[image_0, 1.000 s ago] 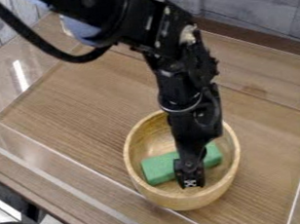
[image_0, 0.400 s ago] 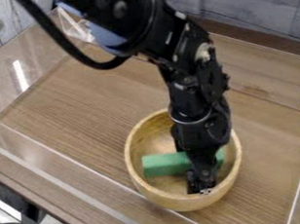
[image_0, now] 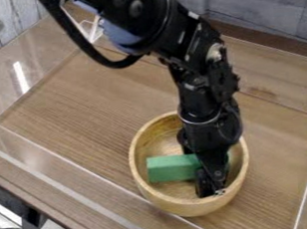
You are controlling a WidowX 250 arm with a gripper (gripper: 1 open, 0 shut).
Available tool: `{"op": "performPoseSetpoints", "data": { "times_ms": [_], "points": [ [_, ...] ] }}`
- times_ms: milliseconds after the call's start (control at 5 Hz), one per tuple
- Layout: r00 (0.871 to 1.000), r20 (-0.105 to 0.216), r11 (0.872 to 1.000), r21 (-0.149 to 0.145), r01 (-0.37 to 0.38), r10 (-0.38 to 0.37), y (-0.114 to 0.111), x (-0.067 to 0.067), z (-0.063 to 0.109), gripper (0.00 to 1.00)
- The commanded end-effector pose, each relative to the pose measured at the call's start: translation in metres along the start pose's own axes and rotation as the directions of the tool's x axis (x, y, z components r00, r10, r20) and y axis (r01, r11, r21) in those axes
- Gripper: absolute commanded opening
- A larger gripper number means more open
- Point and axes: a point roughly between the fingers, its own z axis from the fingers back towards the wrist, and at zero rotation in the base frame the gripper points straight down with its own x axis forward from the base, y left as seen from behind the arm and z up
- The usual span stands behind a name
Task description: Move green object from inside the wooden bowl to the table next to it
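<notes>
My gripper is over the green object's end near the wooden bowl's side; I need to open, rise slightly and grip it nearer its middle [image_0: 188,168].
The wooden bowl [image_0: 141,147] sits on the table [image_0: 82,102] towards the front right. The green object [image_0: 170,167] lies flat on the bowl's floor, with its left part showing. My gripper [image_0: 210,180] reaches straight down into the bowl over the block's right end, which it hides. Its dark fingers [image_0: 202,185] stand on either side of that end, down at the bowl's floor. The black arm blocks the view of whether the fingers press on the block.
Clear acrylic walls [image_0: 40,155] edge the table along the front, left and right. A tiled grey wall [image_0: 261,8] rises behind. Bare wood-grain tabletop lies to the left of the bowl and behind it.
The gripper has gone lower into the bowl and shifted slightly right along the block's right end. More of the block's left part shows now. The block still lies in the bowl.
</notes>
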Motion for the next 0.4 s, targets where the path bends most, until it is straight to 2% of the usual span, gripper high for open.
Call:
{"op": "performPoseSetpoints", "data": {
  "times_ms": [0,200],
  "points": [
    [0.999,0.037,1.000,0.022,-0.017,0.016,0.0005,0.0078,0.0150,1.00],
    [0.999,0.037,0.999,0.021,-0.040,0.039,0.0092,0.0039,0.0127,0.00]
  ]
}}
